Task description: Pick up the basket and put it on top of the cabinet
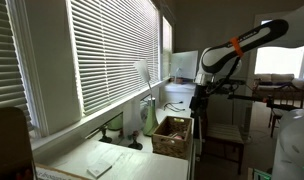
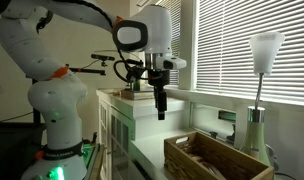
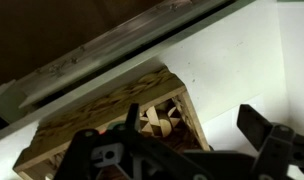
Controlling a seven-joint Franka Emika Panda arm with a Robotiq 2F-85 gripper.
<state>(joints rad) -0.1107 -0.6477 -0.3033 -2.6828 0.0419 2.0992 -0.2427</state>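
Next, my gripper goes to the basket's rim [image 1: 189, 127] [image 3: 100, 106] on the side away from the window and closes around the middle of that rim.
The basket [image 1: 172, 136] is a tan woven wicker box with a thick rim. It stands on the pale white top of the cabinet [image 1: 104, 157], near its end by the window. It also shows in an exterior view [image 2: 218, 160] and in the wrist view [image 3: 102, 112], with pale wooden pieces inside it. My gripper [image 2: 160, 108] hangs in the air above and beside the basket's end, apart from it. In the wrist view my gripper [image 3: 182, 150] has its fingers spread wide and holds nothing. It also shows in an exterior view [image 1: 198, 104].
Window blinds [image 1: 102, 50] run along the wall behind the cabinet. A white lamp [image 2: 258, 85] stands right behind the basket. A sheet of paper [image 1: 100, 167] lies on the cabinet top. The robot's base [image 2: 57, 120] stands beside a glass-fronted unit [image 2: 117, 130].
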